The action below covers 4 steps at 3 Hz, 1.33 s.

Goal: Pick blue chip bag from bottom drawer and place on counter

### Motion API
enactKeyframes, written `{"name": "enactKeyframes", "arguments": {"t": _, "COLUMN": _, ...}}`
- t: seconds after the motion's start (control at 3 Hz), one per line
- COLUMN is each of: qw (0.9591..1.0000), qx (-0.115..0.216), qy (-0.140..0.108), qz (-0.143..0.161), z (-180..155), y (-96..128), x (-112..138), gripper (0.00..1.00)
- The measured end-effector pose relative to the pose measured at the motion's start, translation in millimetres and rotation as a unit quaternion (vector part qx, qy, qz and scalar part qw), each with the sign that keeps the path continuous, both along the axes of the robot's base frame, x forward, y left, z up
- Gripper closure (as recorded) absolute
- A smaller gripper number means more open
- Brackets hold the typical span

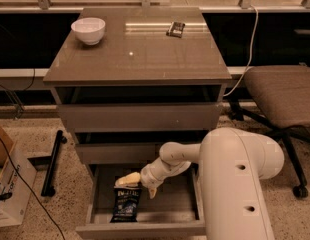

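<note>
The blue chip bag's side edge (138,201), the one that faces the empty part of the bottom drawer, will be gripped by my gripper as it closes.
The blue chip bag (126,204) lies flat at the left of the open bottom drawer (140,230). It is dark navy with white lettering. My gripper (140,185) reaches down into the drawer just above the bag's top edge. It is open, with one pale finger (127,179) over the bag's top and the other to the right of it. It holds nothing. The counter (145,59) is the glossy top of the cabinet, well above the gripper.
A white bowl (89,30) stands at the counter's back left and a small dark packet (176,29) at its back right. The two upper drawers are slightly ajar. A chair (282,91) is on the right. A cardboard box (7,184) and a black bar (52,161) are on the floor at left.
</note>
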State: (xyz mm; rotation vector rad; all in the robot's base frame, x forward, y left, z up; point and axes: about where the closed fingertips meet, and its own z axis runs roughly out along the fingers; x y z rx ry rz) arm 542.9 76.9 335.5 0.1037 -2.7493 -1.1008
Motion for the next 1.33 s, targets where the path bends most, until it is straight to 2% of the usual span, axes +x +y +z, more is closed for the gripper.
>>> {"name": "enactKeyframes", "arguments": {"t": 0.33, "qw": 1.0, "qx": 0.003, "qy": -0.003, "qz": -0.001, "z": -6.7, "y": 6.3, "x": 0.3, "gripper": 0.0}}
{"name": "enactKeyframes", "arguments": {"t": 0.67, "qw": 0.9999, "qx": -0.012, "qy": -0.006, "qz": -0.003, "z": -21.4, "y": 19.3, "x": 5.7, "gripper": 0.0}}
{"name": "enactKeyframes", "arguments": {"t": 1.0, "qw": 0.9998, "qx": -0.016, "qy": -0.003, "qz": -0.006, "z": -40.9, "y": 28.6, "x": 10.9, "gripper": 0.0}}
{"name": "enactKeyframes", "arguments": {"t": 1.33, "qw": 0.9996, "qx": -0.014, "qy": 0.009, "qz": -0.021, "z": -76.5, "y": 37.8, "x": 20.4, "gripper": 0.0}}
